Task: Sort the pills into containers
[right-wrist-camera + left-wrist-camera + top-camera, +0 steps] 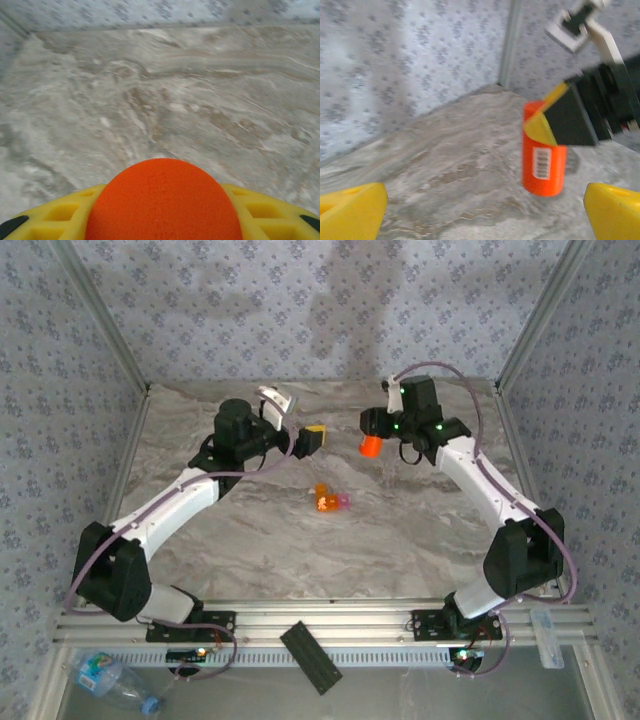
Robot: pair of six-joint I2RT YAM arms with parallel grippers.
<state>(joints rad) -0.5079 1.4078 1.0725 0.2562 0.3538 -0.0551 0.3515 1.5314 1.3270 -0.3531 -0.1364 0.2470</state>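
Observation:
My right gripper is going to let go of the orange pill bottle on the bare table a short way (383, 483) beside the pink piece.
The orange pill bottle (370, 446) hangs above the far middle of the table with my right gripper (375, 435) shut on it. In the right wrist view its rounded orange end (165, 205) sits between the yellow fingers (60, 217). The left wrist view shows the bottle (543, 162), barcode label facing me, pinched near its top by the right gripper's fingers (565, 120). My left gripper (314, 437) is open and holds nothing, a short way left of the bottle; its fingertips (350, 210) stand wide apart. A tiny orange compartment with a pink piece (328, 501) lies mid-table. I cannot make out any pills.
A black flat bar (311, 656) lies across the front rail between the arm bases. A plastic water bottle (110, 677) lies below the rail at the left. Wallpapered walls and metal posts (100, 315) close in the table on three sides.

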